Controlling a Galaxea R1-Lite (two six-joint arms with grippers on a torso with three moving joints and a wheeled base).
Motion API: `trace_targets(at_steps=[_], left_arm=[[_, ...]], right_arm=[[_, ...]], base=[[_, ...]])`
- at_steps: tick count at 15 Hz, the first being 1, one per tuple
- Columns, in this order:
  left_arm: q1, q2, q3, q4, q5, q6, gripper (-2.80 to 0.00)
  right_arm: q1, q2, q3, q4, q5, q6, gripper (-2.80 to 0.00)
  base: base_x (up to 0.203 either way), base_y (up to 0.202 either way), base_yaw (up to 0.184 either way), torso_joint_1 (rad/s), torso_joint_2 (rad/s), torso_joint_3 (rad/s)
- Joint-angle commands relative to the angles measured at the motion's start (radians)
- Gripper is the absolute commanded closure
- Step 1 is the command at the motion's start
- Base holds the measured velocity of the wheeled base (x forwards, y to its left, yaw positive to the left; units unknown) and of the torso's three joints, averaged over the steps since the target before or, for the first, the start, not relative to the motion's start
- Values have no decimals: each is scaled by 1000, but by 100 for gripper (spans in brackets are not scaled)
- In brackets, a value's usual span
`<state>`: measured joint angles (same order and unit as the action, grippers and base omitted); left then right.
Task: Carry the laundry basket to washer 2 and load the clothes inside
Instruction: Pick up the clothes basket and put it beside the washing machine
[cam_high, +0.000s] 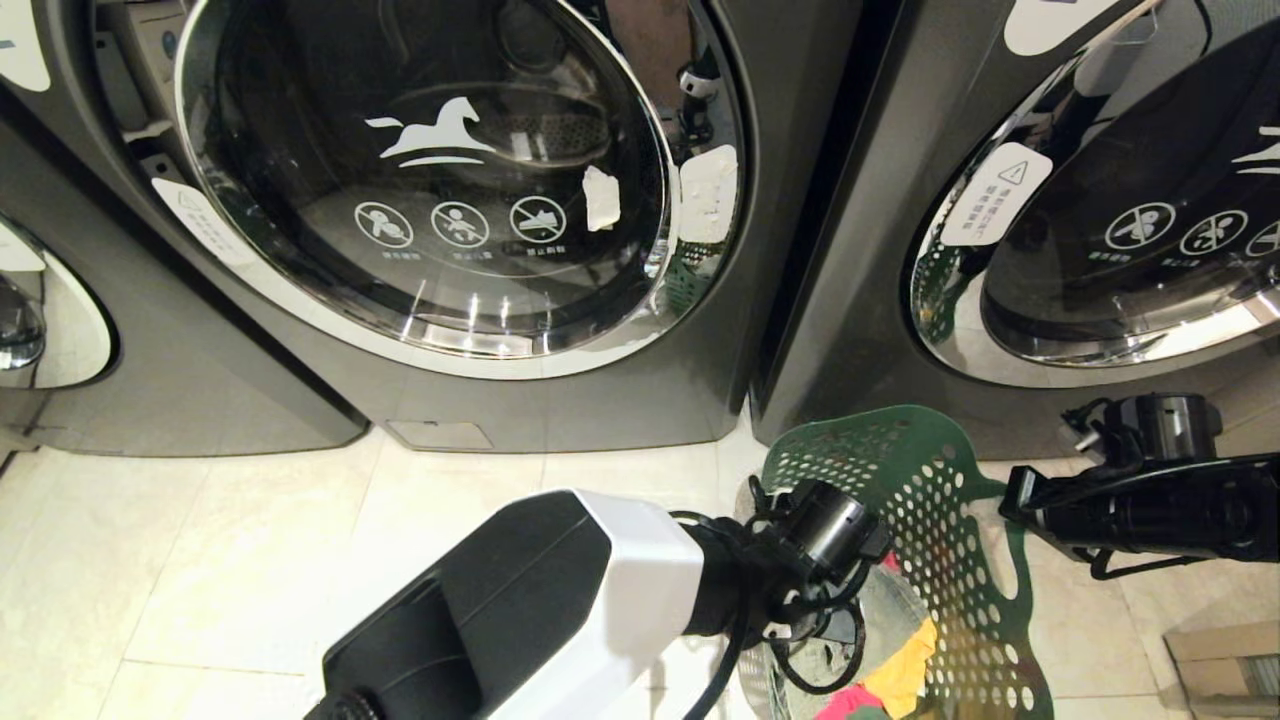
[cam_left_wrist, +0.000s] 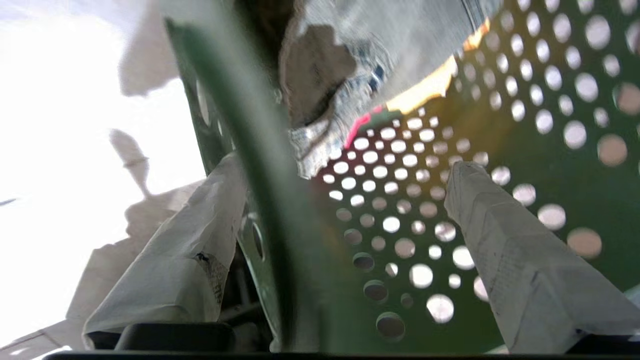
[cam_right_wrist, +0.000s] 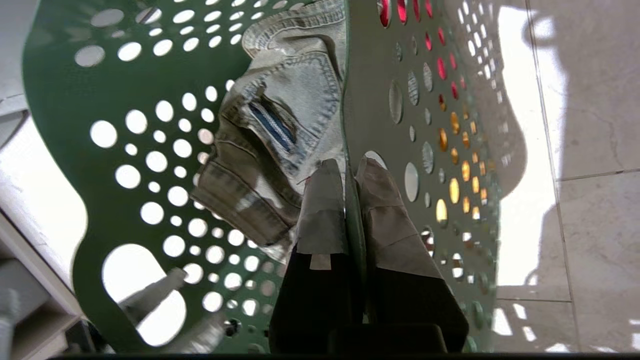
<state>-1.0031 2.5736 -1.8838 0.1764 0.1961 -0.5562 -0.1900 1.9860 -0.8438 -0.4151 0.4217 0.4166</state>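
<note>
The robot's right gripper should set the laundry basket down on the floor (cam_high: 921, 566) close to the washer nearer the cardboard box.
The dark green laundry basket (cam_high: 930, 500) stands on the tiled floor in front of two dark grey washers (cam_high: 450, 200) (cam_high: 1100, 220). Both round glass doors are shut. No number shows, so I cannot tell which is washer 2. The clothes lie inside the basket: faded denim (cam_right_wrist: 280, 135), a yellow piece (cam_high: 910, 660) and a red one (cam_high: 850, 700). My left gripper (cam_left_wrist: 345, 200) is open, one finger outside the basket's near wall and one inside, neither pressing it. My right gripper (cam_right_wrist: 350, 175) is shut on the basket's far-right wall (cam_right_wrist: 400, 75).
A third washer (cam_high: 50, 330) shows at the far left. A cardboard box (cam_high: 1225, 660) sits on the floor at the lower right. Pale floor tiles (cam_high: 250, 560) stretch to the left of the basket.
</note>
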Motion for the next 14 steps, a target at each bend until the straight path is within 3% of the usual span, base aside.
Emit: trace_targets(at_steps=[1, 5, 8, 14], left_arm=[[23, -1, 0, -4, 27, -8, -280], [28, -13, -1, -26, 88, -19, -280], [28, -56, -1, -61, 77, -50, -280], [18, -115, 0, -74, -119, -114, -280]], right_arm=[[-8, 18, -9, -2, 2, -12, 0], [-19, 45, -11, 4, 2, -48, 0], [-23, 48, -12, 4, 3, -62, 0], [-25, 56, -13, 2, 8, -68, 0]], base=[[0, 0, 0, 0, 0, 0], [0, 0, 0, 0, 0, 0], [0, 0, 0, 0, 0, 0], [0, 0, 0, 0, 0, 0]])
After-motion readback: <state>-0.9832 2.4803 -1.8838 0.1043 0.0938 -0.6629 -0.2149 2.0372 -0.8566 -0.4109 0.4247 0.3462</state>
